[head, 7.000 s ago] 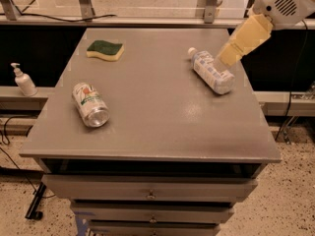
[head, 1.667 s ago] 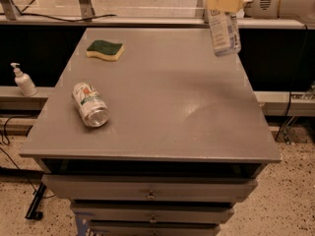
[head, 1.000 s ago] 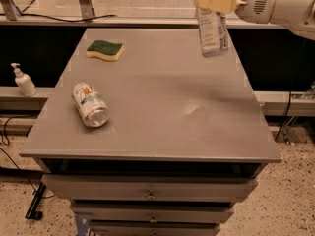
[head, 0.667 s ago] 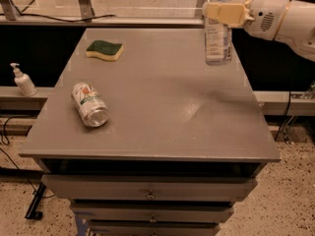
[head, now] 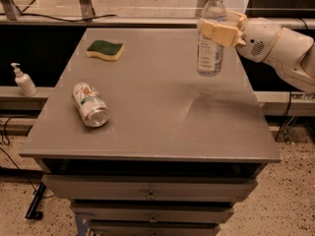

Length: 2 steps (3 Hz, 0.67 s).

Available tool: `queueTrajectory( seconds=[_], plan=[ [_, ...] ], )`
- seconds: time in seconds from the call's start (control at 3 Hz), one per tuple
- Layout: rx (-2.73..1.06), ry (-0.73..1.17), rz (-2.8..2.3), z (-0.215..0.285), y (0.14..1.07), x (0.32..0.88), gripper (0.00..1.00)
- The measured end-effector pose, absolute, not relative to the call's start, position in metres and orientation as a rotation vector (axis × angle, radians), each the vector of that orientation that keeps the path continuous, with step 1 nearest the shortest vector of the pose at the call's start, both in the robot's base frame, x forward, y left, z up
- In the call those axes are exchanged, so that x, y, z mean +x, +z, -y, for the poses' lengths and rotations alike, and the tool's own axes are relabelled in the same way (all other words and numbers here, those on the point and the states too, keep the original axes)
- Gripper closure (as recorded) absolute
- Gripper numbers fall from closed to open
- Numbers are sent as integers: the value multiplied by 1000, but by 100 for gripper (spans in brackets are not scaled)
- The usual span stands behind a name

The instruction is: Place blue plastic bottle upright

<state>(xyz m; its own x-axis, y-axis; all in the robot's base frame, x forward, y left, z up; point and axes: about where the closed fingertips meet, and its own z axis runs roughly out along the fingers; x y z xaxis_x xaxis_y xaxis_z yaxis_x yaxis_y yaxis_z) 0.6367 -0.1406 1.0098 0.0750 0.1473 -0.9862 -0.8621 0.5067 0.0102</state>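
Note:
Next, my gripper lets go of the plastic bottle on the open grey table straight (head: 201, 100) across from the soda can.
The plastic bottle (head: 210, 38) is clear with a white cap and a pale label. It hangs upright over the back right of the grey table (head: 147, 127), and its base is still a little above the tabletop. My gripper (head: 217, 23) reaches in from the right and is shut on the bottle's upper body, one tan finger (head: 219, 33) in front of it and the other behind. The white arm (head: 280, 45) runs off to the right edge.
A silver-green soda can (head: 90, 104) lies on its side at the left of the table. A yellow-green sponge (head: 105, 49) lies at the back left. A small white pump dispenser (head: 23, 80) stands on a ledge left of the table. Drawers (head: 147, 194) sit below the front edge.
The bottle lay on its side at the table's right 7 s ago. My gripper has lifted it, turned it upright and now holds it above the back right of the table.

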Motion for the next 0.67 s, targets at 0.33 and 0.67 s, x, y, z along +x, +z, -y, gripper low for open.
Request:
queueTrajectory(
  seconds=[0.33, 0.67],
  plan=[
    [-739, 847, -1253, 136, 1013, 636, 100],
    [-786, 890, -1189, 131, 1011, 633, 100]
  ],
)
